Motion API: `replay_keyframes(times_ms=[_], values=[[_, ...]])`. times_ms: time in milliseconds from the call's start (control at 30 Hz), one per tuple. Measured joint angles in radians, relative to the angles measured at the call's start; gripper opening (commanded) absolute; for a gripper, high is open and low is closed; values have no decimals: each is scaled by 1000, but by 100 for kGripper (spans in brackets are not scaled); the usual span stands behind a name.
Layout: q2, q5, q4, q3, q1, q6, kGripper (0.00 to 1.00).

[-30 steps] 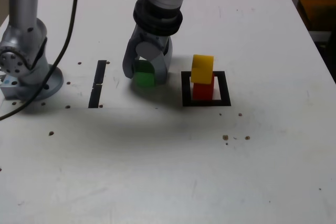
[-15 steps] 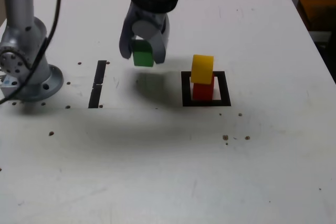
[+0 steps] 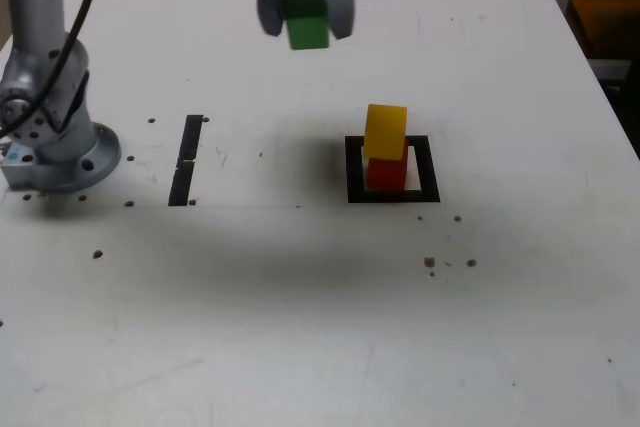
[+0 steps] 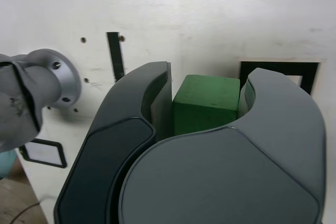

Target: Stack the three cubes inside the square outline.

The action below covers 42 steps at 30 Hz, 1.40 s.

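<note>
Next, my gripper lets go of the green cube on top of the yellow cube (image 3: 384,109), so it becomes the highest block of the stack.
My gripper (image 3: 306,9) is shut on the green cube (image 3: 306,22), holding it high above the table, up and toward the exterior view's left of the square outline (image 3: 392,193). Inside that outline the yellow cube (image 3: 386,131) sits on the red cube (image 3: 387,173), slightly askew. In the wrist view the green cube (image 4: 206,103) is clamped between the two grey fingers (image 4: 147,108), and a corner of the square outline (image 4: 279,70) shows beyond it.
The arm's grey base (image 3: 50,127) stands at the exterior view's left, with a black cable running up from it. A straight black tape strip (image 3: 186,159) lies between the base and the outline. Small dark specks dot the white table (image 3: 320,327).
The gripper has lifted the green cube off the table, rising and drifting toward the exterior view's right. The yellow and red stack has not moved.
</note>
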Motion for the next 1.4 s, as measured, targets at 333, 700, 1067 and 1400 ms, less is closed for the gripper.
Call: replay_keyframes(times_ms=[333,700,1067,1400], values=[[113,-38,70,-217,-39,-52,20],[169,-122,79,-266,-73,-82,20],[213,-155,72,-243,-85,-82,21],[233,-160,59,-240,-91,-82,25]])
